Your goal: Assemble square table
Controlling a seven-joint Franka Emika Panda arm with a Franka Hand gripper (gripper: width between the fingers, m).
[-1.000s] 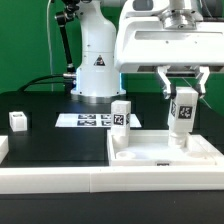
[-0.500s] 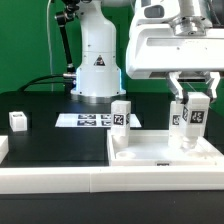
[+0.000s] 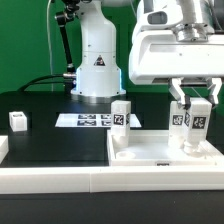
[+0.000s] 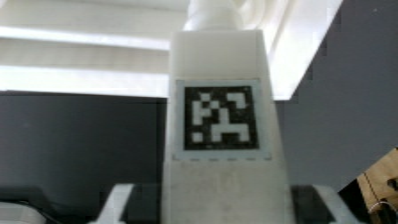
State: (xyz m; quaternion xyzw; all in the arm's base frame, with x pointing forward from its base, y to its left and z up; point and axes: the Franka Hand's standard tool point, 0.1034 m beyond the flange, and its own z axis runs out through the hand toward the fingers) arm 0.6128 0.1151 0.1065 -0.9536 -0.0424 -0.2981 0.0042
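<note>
I need to let go of the tagged leg upright on the white slab's corner [image 3: 197, 152] farthest from the marker board with my gripper.
The square table's white slab [image 3: 160, 156] lies flat at the exterior view's right. Two tagged white legs [image 3: 121, 115] stand upright at its far left and far right corners. My gripper [image 3: 192, 108] is shut on a third tagged leg [image 3: 190, 130] and holds it upright, with the leg's lower end at the slab's near right part. In the wrist view this leg [image 4: 222, 110] fills the middle with its tag facing the camera, and my gripper [image 4: 226, 205] has one white finger [image 4: 128, 202] on each side of it. A fourth leg [image 3: 17, 121] lies alone on the black table at the far left, its end toward the camera.
The marker board [image 3: 88, 121] lies flat on the black table in front of the robot base [image 3: 95, 60]. Long white border rails [image 3: 60, 176] run along the front edge. A black cable hangs behind at the left.
My gripper has moved toward the exterior view's right and slightly down, carrying the leg with it. The other legs and the slab have not moved.
</note>
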